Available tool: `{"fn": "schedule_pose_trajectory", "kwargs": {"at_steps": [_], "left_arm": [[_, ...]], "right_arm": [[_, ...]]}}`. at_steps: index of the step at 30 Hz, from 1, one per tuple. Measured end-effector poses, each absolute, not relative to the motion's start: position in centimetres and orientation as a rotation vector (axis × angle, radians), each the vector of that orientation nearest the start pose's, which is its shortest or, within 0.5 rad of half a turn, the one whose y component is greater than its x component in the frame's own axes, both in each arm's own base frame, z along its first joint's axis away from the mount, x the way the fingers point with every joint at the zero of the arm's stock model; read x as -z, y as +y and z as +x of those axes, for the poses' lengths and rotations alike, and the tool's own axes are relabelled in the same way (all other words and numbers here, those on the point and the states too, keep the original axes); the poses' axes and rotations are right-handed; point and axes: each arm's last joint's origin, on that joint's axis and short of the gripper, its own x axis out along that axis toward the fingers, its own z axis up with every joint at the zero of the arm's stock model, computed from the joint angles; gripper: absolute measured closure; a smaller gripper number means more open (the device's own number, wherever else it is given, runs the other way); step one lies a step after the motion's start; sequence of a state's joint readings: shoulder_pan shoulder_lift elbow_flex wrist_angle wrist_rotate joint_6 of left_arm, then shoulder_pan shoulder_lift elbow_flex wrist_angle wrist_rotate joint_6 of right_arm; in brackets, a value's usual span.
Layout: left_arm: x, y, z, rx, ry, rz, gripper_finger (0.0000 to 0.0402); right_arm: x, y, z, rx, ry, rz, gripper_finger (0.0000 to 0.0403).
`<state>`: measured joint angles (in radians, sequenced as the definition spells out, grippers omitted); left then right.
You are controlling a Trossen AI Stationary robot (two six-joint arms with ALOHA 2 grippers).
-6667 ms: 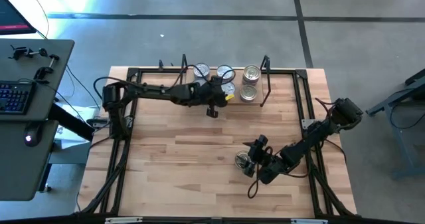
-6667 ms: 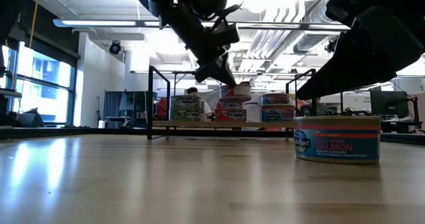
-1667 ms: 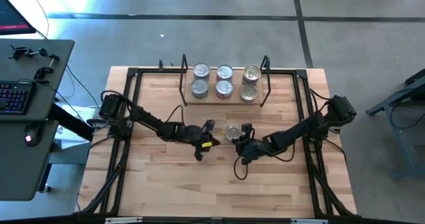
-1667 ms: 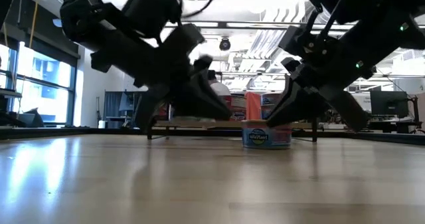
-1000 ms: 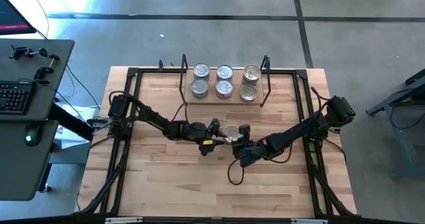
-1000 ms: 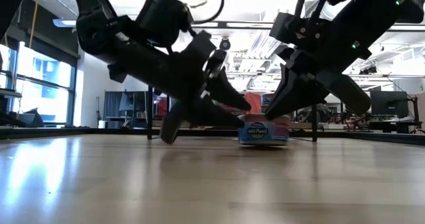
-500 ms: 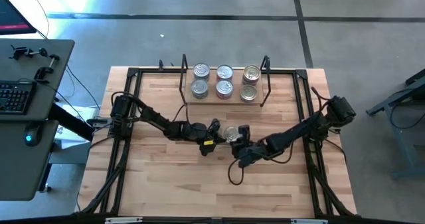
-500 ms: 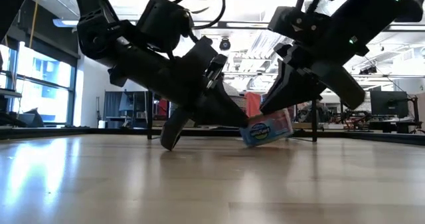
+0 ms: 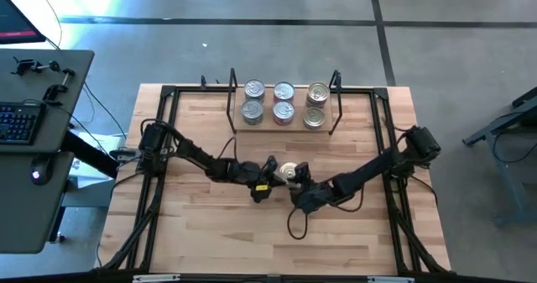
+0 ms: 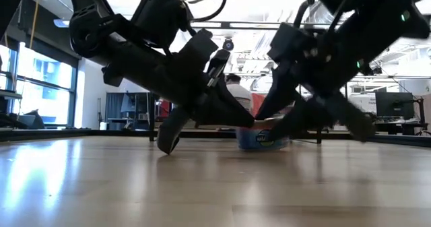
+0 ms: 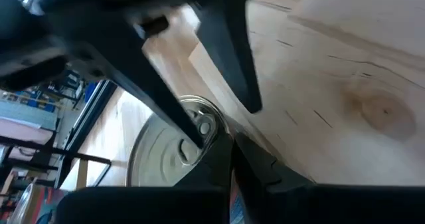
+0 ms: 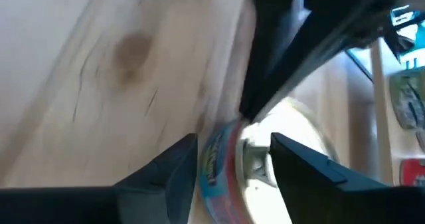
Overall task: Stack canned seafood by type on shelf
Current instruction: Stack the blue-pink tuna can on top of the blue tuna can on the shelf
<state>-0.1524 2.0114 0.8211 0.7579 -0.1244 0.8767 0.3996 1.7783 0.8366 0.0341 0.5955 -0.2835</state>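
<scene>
Both grippers are crowding the can's rim beside the pull tab. My right gripper will back away and grab the can's rim (image 12: 325, 139) on the opposite side from the pull tab.
One can of seafood (image 9: 288, 172) with a silver pull-tab lid and a blue and red label (image 10: 262, 138) stands on the tabletop, in the middle, in front of the shelf (image 9: 298, 128). Six more tins (image 9: 284, 102) sit on the shelf in two rows. My left gripper (image 9: 278, 173) reaches the can from the table's left and is shut at its rim. My right gripper (image 9: 295, 180) comes from the right and is partly open. In the right wrist view its two fingers (image 12: 179, 164) stand on either side of the can (image 12: 222, 161). My left gripper pinches the can's rim (image 11: 216, 134) beside the pull tab, with its two fingertips (image 11: 229, 154) closed together. The fingers slant down from the table's left. The can stands upright with its base on the table.
The tabletop has a black frame around it (image 9: 159, 149). Bare wood lies in front of the two arms, toward the near edge. A desk with a keyboard (image 9: 21, 119) stands off the table's left. A person shows in the room behind (image 10: 236, 89).
Half a second ago the can was tipped up on one edge between the two grippers; now it stands level on the table. My right gripper has rolled and partly closed at the can. My left gripper has come in to the can's rim.
</scene>
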Motion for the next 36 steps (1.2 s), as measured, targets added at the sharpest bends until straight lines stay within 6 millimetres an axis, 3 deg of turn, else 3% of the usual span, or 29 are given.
{"fn": "schedule_pose_trajectory", "kwargs": {"at_steps": [9, 14, 17, 19, 24, 29, 36], "left_arm": [[-9.9, -6.4, 36.2, 0.185, 0.383, 0.982, 0.04], [-10.2, -7.0, 36.2, 0.182, 0.34, 0.979, 0.04], [-11.3, -7.6, 36.1, 0.167, 0.306, 0.977, 0.0401], [-12.4, -8.0, 35.9, 0.121, 0.3, 0.965, 0.0401], [-15.6, -8.5, 34.6, -0.048, 0.366, 0.96, 0.0401], [-18.1, -7.6, 32.6, -0.151, 0.515, 0.855, 0.0401], [-18.5, -6.1, 29.5, -0.337, 0.626, 0.742, 0.0401]], "right_arm": [[-9.9, 11.5, 30.8, 0.196, 0.847, -0.806, 0.0234], [-9.0, 11.5, 31.3, 0.239, 0.819, -0.737, 0.0307], [-8.5, 11.3, 31.4, 0.282, 0.817, -0.692, 0.037], [-8.4, 11.3, 31.4, 0.299, 0.815, -0.68, 0.0391], [-8.6, 11.2, 31.4, 0.321, 0.8, -0.624, 0.0385], [-9.5, 11.8, 30.9, 0.293, 0.787, -0.619, 0.0398], [-11.8, 13.0, 30.0, 0.219, 0.751, -0.686, 0.0402]]}}
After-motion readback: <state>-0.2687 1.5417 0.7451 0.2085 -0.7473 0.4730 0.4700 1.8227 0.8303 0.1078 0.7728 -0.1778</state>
